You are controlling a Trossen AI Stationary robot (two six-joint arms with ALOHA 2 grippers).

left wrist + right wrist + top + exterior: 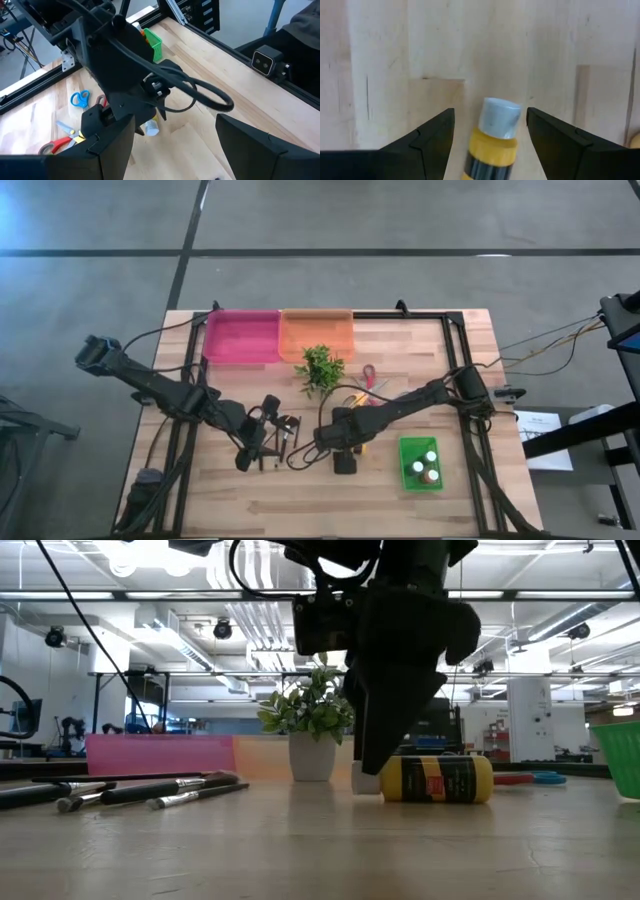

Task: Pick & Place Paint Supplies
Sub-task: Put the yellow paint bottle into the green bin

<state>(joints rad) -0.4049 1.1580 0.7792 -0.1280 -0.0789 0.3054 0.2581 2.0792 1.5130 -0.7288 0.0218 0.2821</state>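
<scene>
The yellow paint bottle lies slanted between the right gripper's fingers, so the robot should turn that gripper in line with the bottle and pinch its white cap [500, 118].
A yellow paint bottle [492, 142] with a white cap [499, 116] lies on its side on the table; the low view shows it too [437, 779]. My right gripper [490, 117] points down over its cap end, open, one finger on either side with a gap to each. In the high view the right gripper [345, 458] is near the table's middle front. Several dark-handled brushes [130, 790] lie flat on the wood. My left gripper [258, 442] hovers open just left of the brushes [283, 442].
A green bin [421, 463] with small capped bottles stands at the front right. Pink [242, 335] and orange [317, 335] trays sit at the far edge, with a potted plant [320, 367] in front of them. Scissors [368, 377] lie right of the plant.
</scene>
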